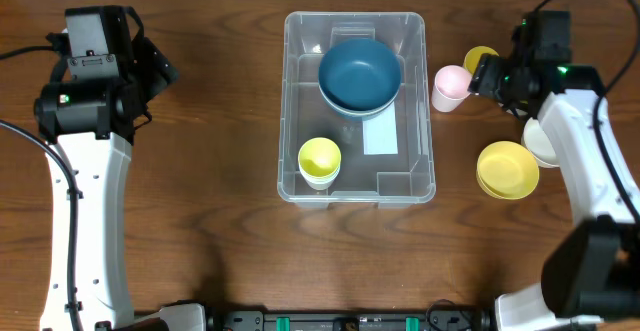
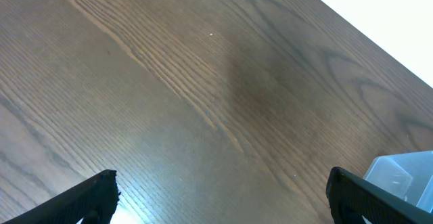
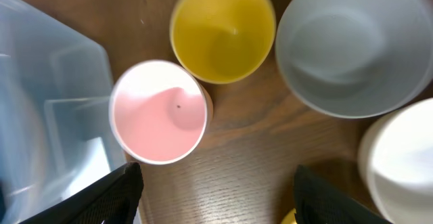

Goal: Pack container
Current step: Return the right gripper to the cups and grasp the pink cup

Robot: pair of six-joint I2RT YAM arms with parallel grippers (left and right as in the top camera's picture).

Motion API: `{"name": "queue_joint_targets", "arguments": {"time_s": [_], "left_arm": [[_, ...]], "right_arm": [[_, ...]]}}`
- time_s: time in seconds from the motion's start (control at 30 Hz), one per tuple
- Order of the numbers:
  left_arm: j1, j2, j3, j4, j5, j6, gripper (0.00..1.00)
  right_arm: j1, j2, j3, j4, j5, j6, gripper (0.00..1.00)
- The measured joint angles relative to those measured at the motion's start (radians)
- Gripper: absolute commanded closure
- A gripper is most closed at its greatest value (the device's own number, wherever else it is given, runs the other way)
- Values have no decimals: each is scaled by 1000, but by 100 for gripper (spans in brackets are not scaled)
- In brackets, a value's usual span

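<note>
The pink cup's rim [image 1: 469, 84] [image 3: 205, 124] has a side facing away from the container. My right gripper closes on that side next.
The container [image 1: 290, 111] is a large clear bin in the middle of the table. It holds a blue bowl [image 1: 360, 74], a yellow-green cup [image 1: 319, 161] and a white label [image 1: 380, 136]. My right gripper [image 1: 488, 76] is open and empty just right of a pink cup [image 1: 450, 86]. In the right wrist view its fingers [image 3: 216, 197] hang over bare wood below the pink cup [image 3: 159, 112], with the container's corner [image 3: 47, 95] at the left. My left gripper [image 1: 150, 66] is far left; it is open [image 2: 220, 197] over bare wood.
A yellow cup [image 1: 481, 59] [image 3: 222, 31] stands behind the pink cup. A pale grey bowl [image 3: 355, 45] and a white bowl [image 1: 540, 141] [image 3: 399, 163] lie under the right arm. A yellow bowl [image 1: 507, 169] sits at the front right. The container's corner [image 2: 406, 176] shows in the left wrist view.
</note>
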Motion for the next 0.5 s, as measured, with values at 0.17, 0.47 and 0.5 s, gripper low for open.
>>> {"name": "queue_joint_targets", "arguments": {"time_s": [0.17, 0.47, 0.5], "left_arm": [[0, 0, 0, 0, 0, 0, 2], [0, 0, 0, 0, 0, 0, 2], [0, 0, 0, 0, 0, 0, 2]], "right_arm": [[0, 97, 0, 43, -51, 43, 29], [0, 164, 0, 65, -77, 97, 42], [0, 165, 0, 66, -77, 97, 41]]}}
